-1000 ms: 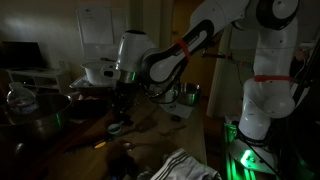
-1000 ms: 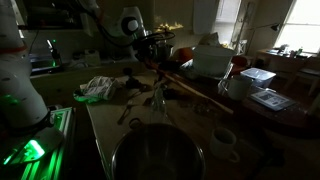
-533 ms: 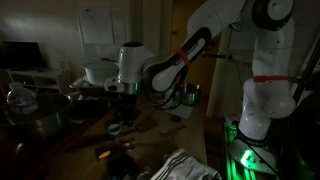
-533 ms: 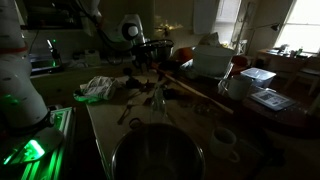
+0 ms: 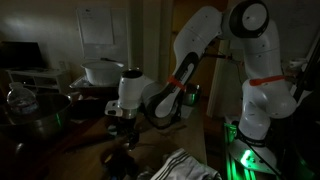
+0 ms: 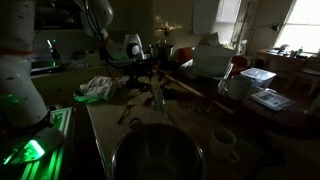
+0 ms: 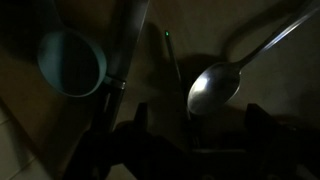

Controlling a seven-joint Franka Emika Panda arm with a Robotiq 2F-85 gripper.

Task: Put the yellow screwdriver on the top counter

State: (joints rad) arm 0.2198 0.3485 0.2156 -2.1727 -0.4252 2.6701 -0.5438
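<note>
The yellow screwdriver is beside the round end of the metal spoon. My gripper needs to close on the handle (image 5: pixel 107 159) (image 7: pixel 196 134) of the yellow screwdriver there.
The scene is very dark. My gripper (image 5: pixel 120 126) hangs low over the cluttered worktop and also shows in the other exterior view (image 6: pixel 140 74). In the wrist view the gripper (image 7: pixel 198 125) is open, its two dark fingers (image 7: pixel 254 122) wide apart with nothing gripped. Below it lie a metal spoon (image 7: pixel 215 88) and a slim dark shaft (image 7: pixel 172 62). I cannot make out the yellow screwdriver in this light. The top counter (image 5: pixel 88 91) is the raised ledge behind and above the gripper.
A white pot (image 5: pixel 100 71) stands on the ledge and an open metal bowl (image 5: pixel 35 112) sits at the left. A teal round cup (image 7: pixel 70 60) lies near the gripper. A large metal bowl (image 6: pixel 155 155), a crumpled cloth (image 6: pixel 97 88) and a long reddish stick (image 6: pixel 195 92) crowd the worktop.
The arm has come down from ledge height to just above the worktop, and the jaws have opened wide.
</note>
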